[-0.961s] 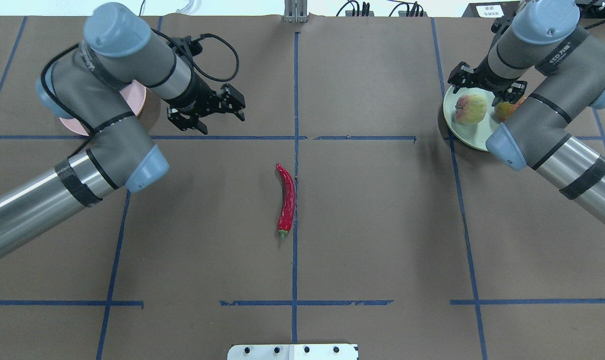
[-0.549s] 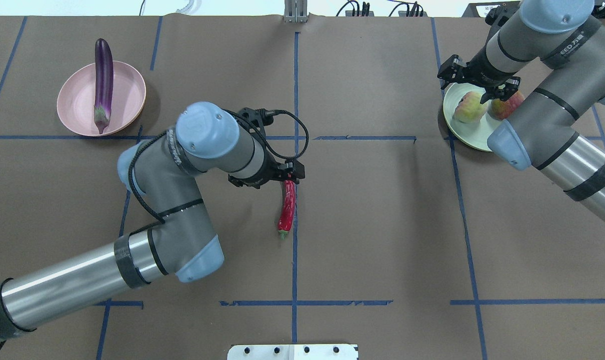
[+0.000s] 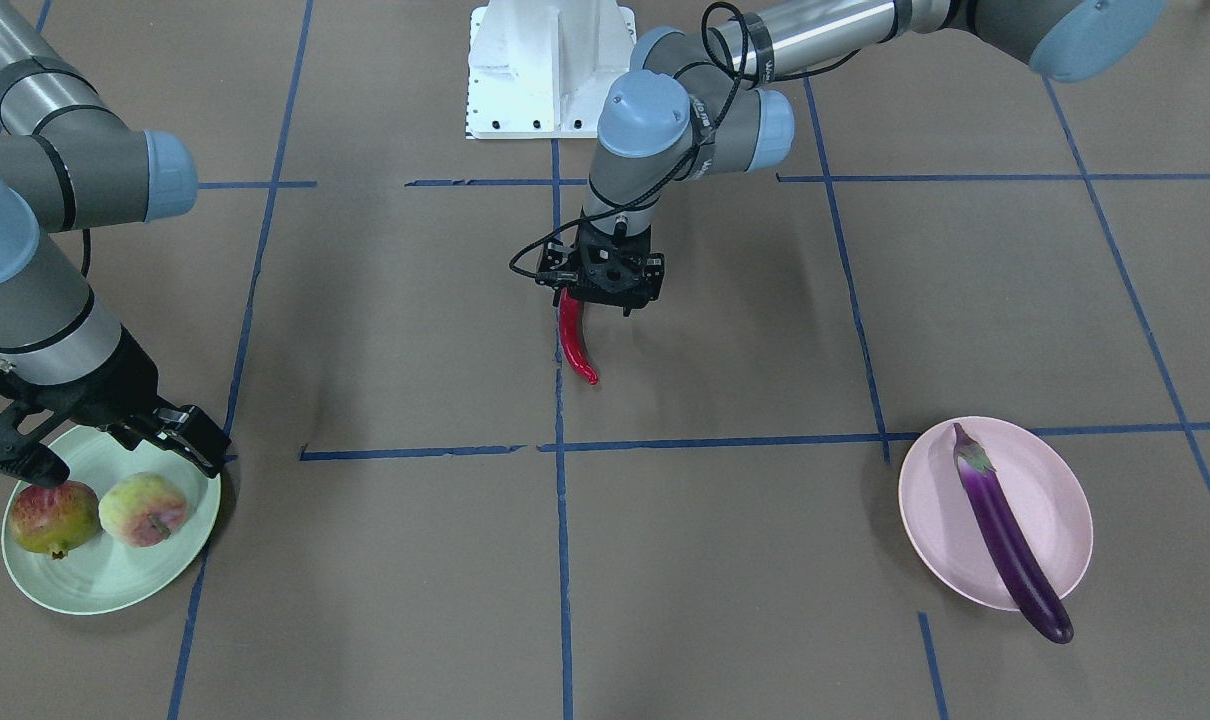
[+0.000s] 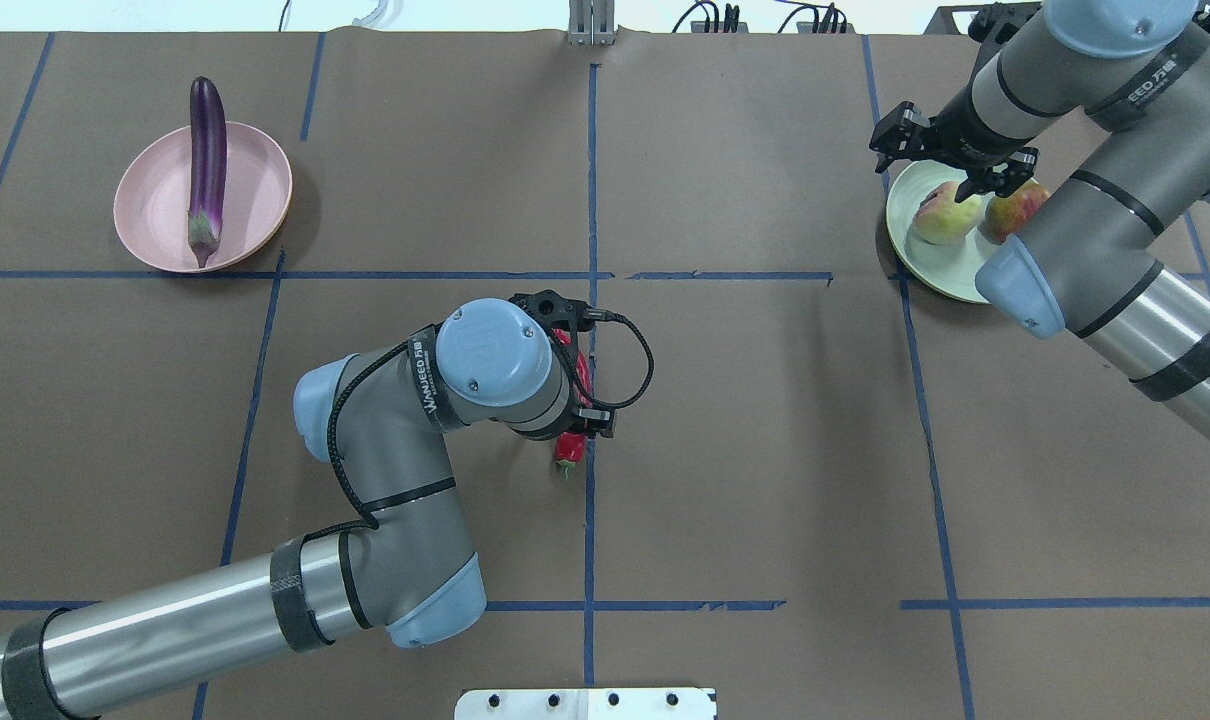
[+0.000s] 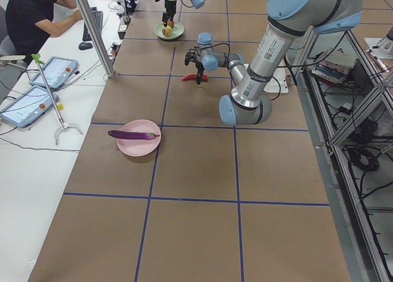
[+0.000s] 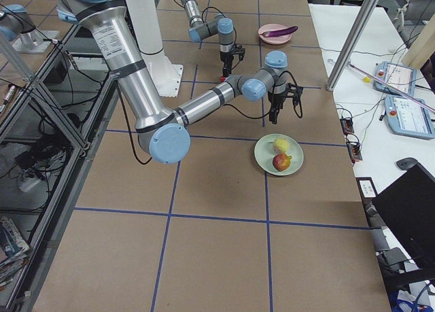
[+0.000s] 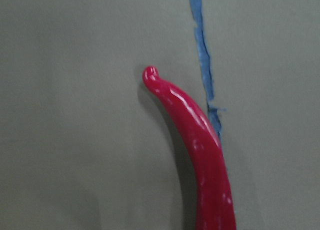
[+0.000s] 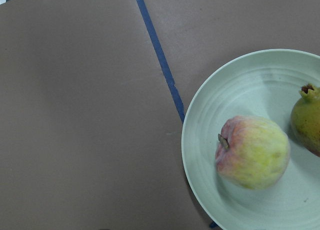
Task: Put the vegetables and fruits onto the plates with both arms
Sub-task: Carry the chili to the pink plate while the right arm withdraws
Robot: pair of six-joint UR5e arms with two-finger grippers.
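Observation:
The red chili pepper will go down from my left gripper on the pink plate (image 3: 970, 566) next to the purple eggplant.
The red chili pepper (image 3: 577, 345) lies on the table's middle, also in the overhead view (image 4: 568, 447) and left wrist view (image 7: 200, 150). My left gripper (image 3: 600, 300) is low over its stem end and looks open; its fingers are out of the wrist view. The purple eggplant (image 3: 1010, 535) lies across the pink plate (image 3: 1055, 500), one end past the rim. The peach (image 3: 145, 508) and the pomegranate (image 3: 53, 517) sit on the mint green plate (image 3: 115, 580). My right gripper (image 3: 115, 440) hangs open and empty just above them.
The white base block (image 3: 550, 70) stands at the robot's table edge. Blue tape lines grid the brown table cover. An operator (image 5: 37, 18) sits at a side desk with tablets beyond the table's left end.
My left arm swung from the pink plate to the table's middle and came down over the chili. The eggplant now shows on the pink plate. My right gripper drew slightly back from the fruits.

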